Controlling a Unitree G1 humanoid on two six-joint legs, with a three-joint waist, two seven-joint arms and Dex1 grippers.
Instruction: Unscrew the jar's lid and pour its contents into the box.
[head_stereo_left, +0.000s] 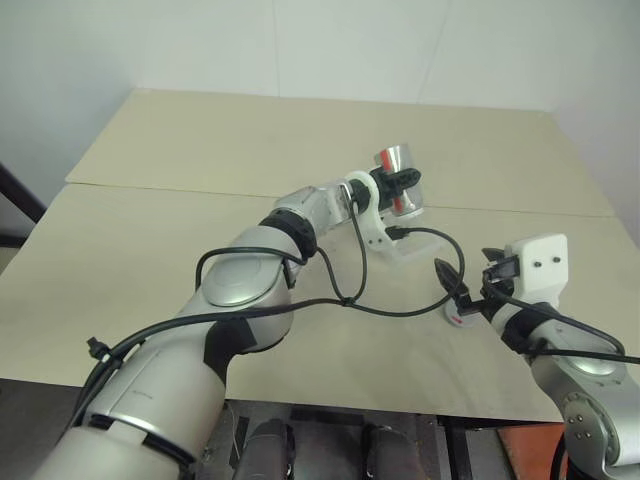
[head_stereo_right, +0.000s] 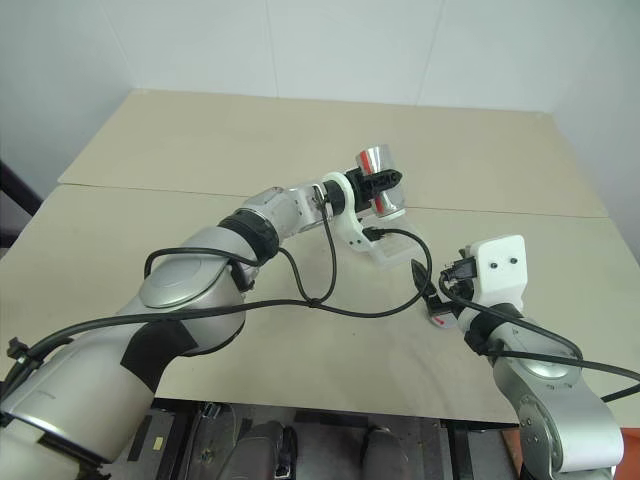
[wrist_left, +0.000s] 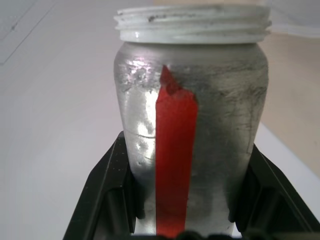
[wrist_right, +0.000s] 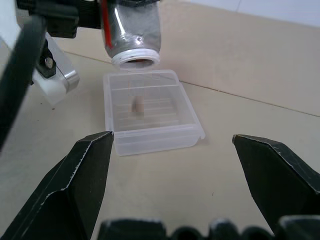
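The silvery jar, hanging mouth down over the clear box now, will be released upright by my left gripper by the seam, on the near board (head_stereo_left: 338, 245) next to the clear box.
My left gripper (head_stereo_left: 398, 183) is shut on the silvery jar (head_stereo_left: 395, 158), which has a red stripe. The jar (wrist_left: 190, 115) has no lid on its threaded white mouth. It hangs tipped with its mouth down over the clear plastic box (wrist_right: 150, 131) on the table. A small brownish piece (wrist_right: 136, 106) shows inside the box. My right gripper (head_stereo_left: 470, 272) stands open nearer me, with nothing between its fingers (wrist_right: 90, 165). A small flat round disc, the lid (head_stereo_left: 455, 318), lies on the table under that gripper.
The table (head_stereo_left: 200, 160) is pale wood in two boards with a seam across it, and a white wall stands behind. A black cable (head_stereo_left: 400, 308) loops from my left wrist over the table between the arms.
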